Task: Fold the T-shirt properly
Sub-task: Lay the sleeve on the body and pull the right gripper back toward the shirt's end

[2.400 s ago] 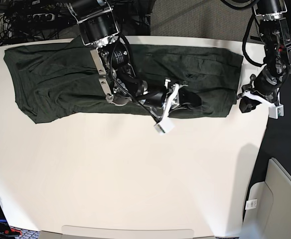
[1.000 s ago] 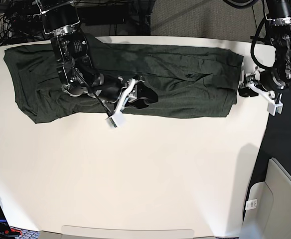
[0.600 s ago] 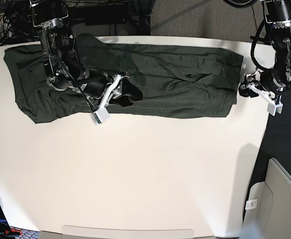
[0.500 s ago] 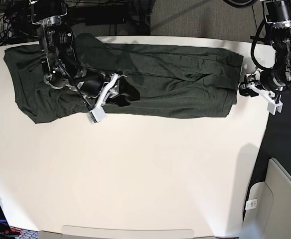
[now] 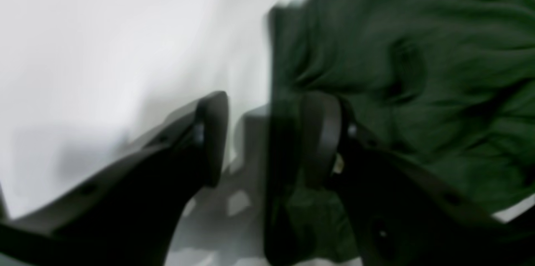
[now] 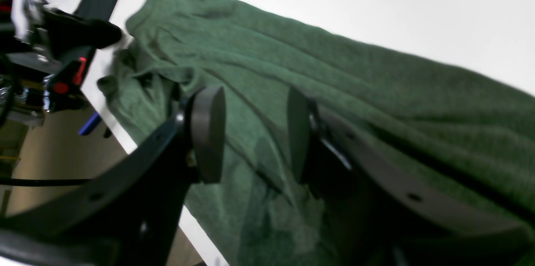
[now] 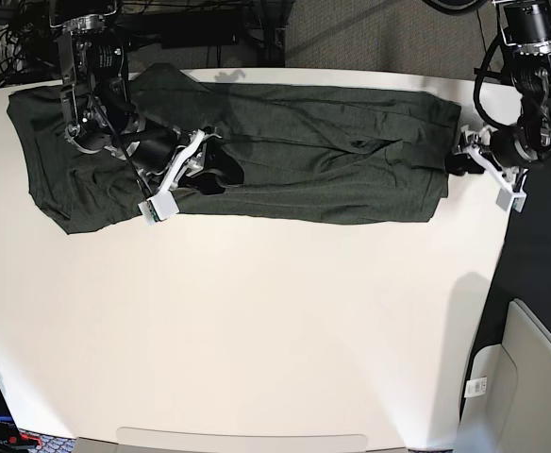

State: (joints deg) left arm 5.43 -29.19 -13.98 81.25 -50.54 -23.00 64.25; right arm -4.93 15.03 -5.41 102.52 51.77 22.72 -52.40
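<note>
Next, my left gripper closes on the short fold (image 7: 404, 148) (image 5: 408, 96) of the dark olive-green T-shirt, slightly inward from the T-shirt's end next to that gripper.
The dark olive-green T-shirt (image 7: 332, 160) lies as a long wrinkled band along the far side of the white table (image 7: 275, 311). My right gripper (image 7: 224, 175) hovers low over the shirt's left half. In the right wrist view its jaws (image 6: 253, 132) stand open above the knit cloth (image 6: 334, 82), holding nothing. My left gripper (image 7: 453, 162) is at the shirt's right end. In the blurred left wrist view it (image 5: 267, 132) is open; the cloth's edge (image 5: 418, 69) runs into the gap, one finger (image 5: 322, 132) over the fabric and the other finger (image 5: 209, 132) over bare table.
Cables and equipment (image 7: 30, 38) crowd the floor behind the table's far left corner. A grey bin or chair (image 7: 530, 377) stands off the table's right front. The table's left edge (image 6: 125, 145) runs close beside the shirt's end.
My right arm has swept left along the shirt with its jaws open. My left gripper has crept in to the shirt's right edge.
</note>
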